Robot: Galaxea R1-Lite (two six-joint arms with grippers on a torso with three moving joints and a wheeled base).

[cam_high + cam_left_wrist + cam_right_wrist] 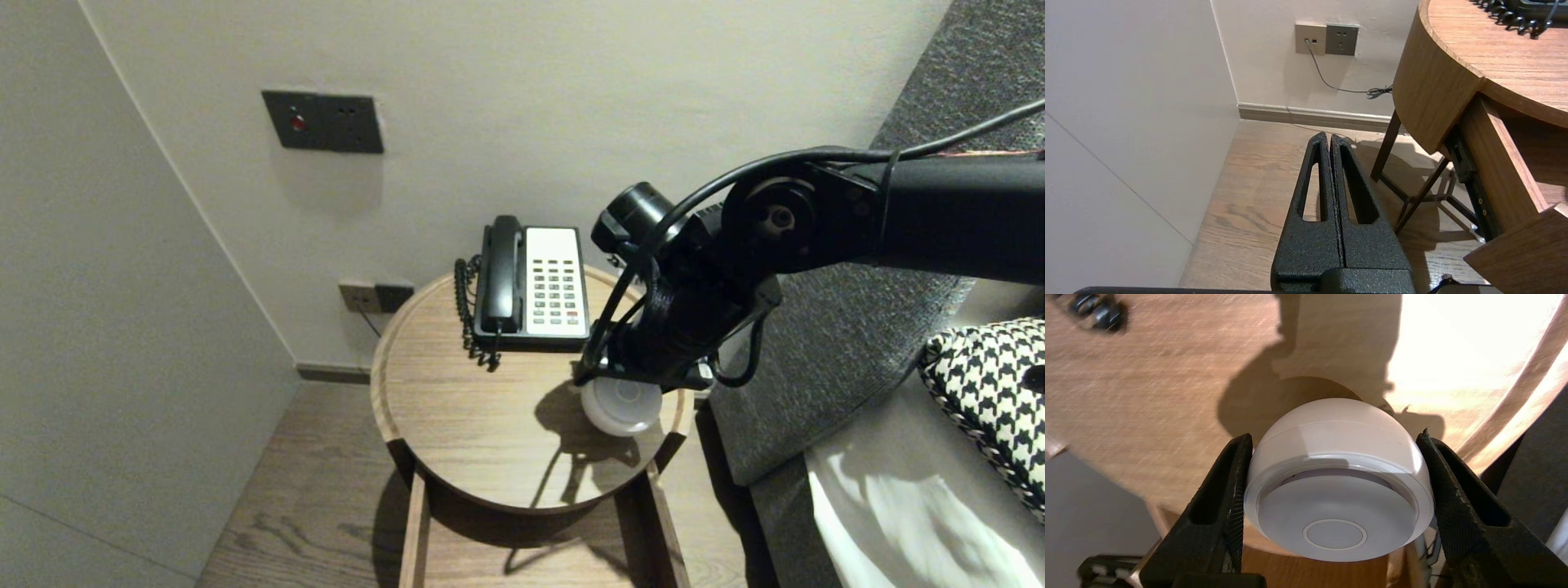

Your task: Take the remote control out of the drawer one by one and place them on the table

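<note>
The robot's right gripper will set the white round device down on the wooden table (628, 405) (1340, 490) near the bedside edge. The device is now between that gripper's fingers.
A white round dome-shaped device (1337, 486) with a flat face and a ring mark sits between the fingers (1231, 486) of my right gripper (1334, 436), which press on both its sides. In the head view the device (622, 406) is under the black right wrist, over the right edge of the round wooden table (457, 408). I cannot tell whether it rests on the top. My right gripper (633, 382) is mostly hidden by the arm there. My left gripper (1329, 136) is shut and empty, parked low over the floor beside the table.
A black-and-white desk phone (535, 282) with a coiled cord (467, 306) stands at the table's back. The table has a raised rim (1515, 400) and an open drawer (1502, 179) below. Walls close in on the left and behind; a bed with a houndstooth cushion (992, 384) lies on the right.
</note>
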